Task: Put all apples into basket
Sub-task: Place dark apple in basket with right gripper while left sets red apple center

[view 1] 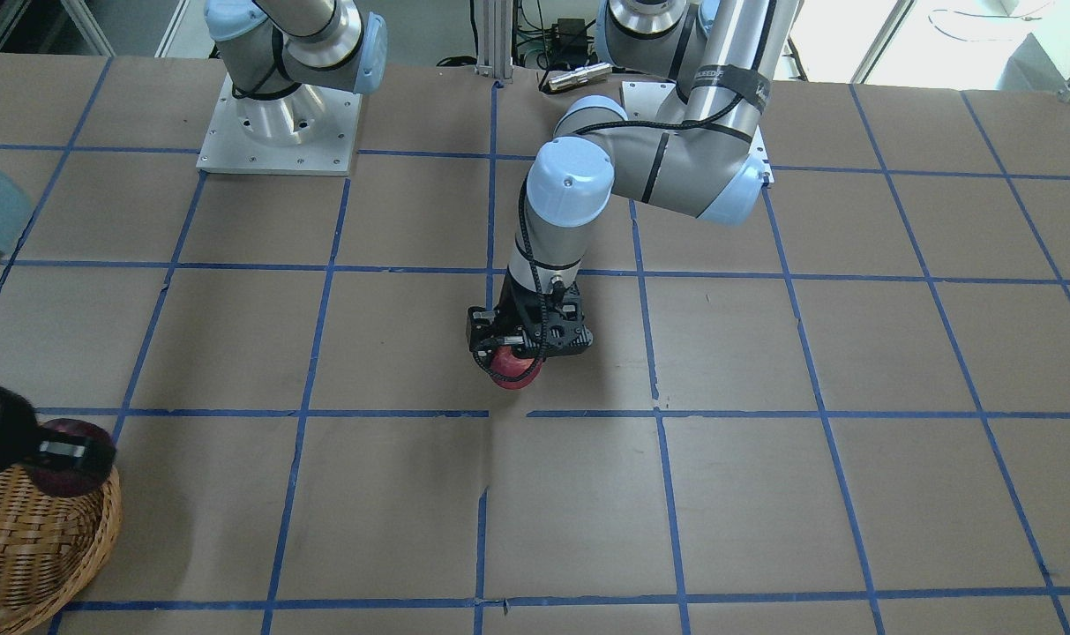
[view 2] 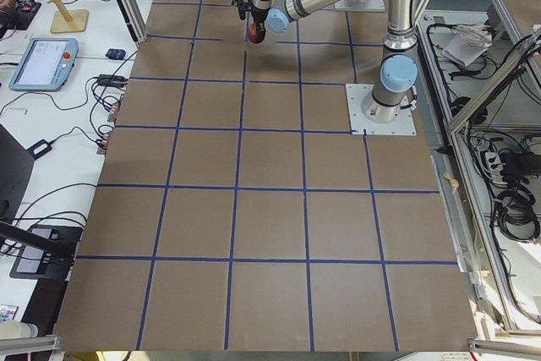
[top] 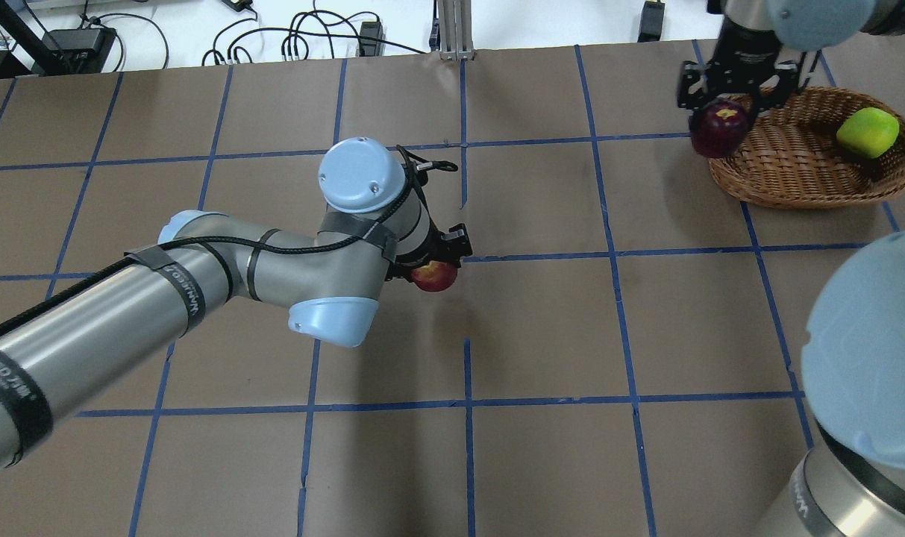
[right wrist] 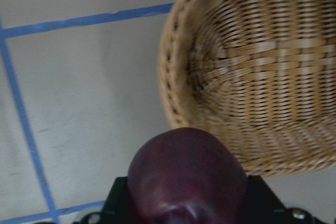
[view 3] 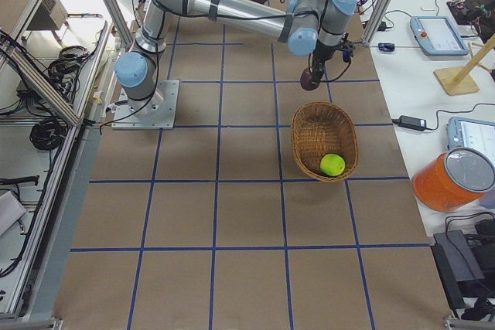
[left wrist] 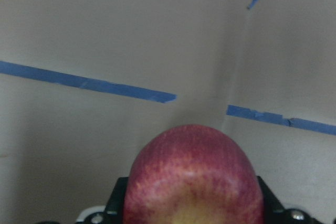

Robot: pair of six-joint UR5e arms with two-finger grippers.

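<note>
Next, my right gripper sets the dark maroon apple, now in the air just outside the rim, down on the bottom of the wicker basket, beside the lime green apple (right wrist: 299, 82).
My left gripper (top: 431, 270) is shut on the red apple (top: 434, 277), near the table's middle; it also shows in the front view (view 1: 513, 366) and fills the left wrist view (left wrist: 193, 179). My right gripper (top: 724, 112) is shut on the dark maroon apple (top: 719, 128) and holds it in the air at the rim of the wicker basket (top: 788, 175). The right wrist view shows this apple (right wrist: 187, 179) just outside the basket's rim (right wrist: 170, 77). The lime green apple (top: 868, 132) lies in the basket, seen too in the right side view (view 3: 332, 165).
The brown table carries a grid of blue tape lines (top: 616, 257). The arms' base plates (view 1: 279, 132) stand at the robot's side. Tablets, cables and an orange container (view 3: 452, 179) lie on a side bench beyond the table's edge.
</note>
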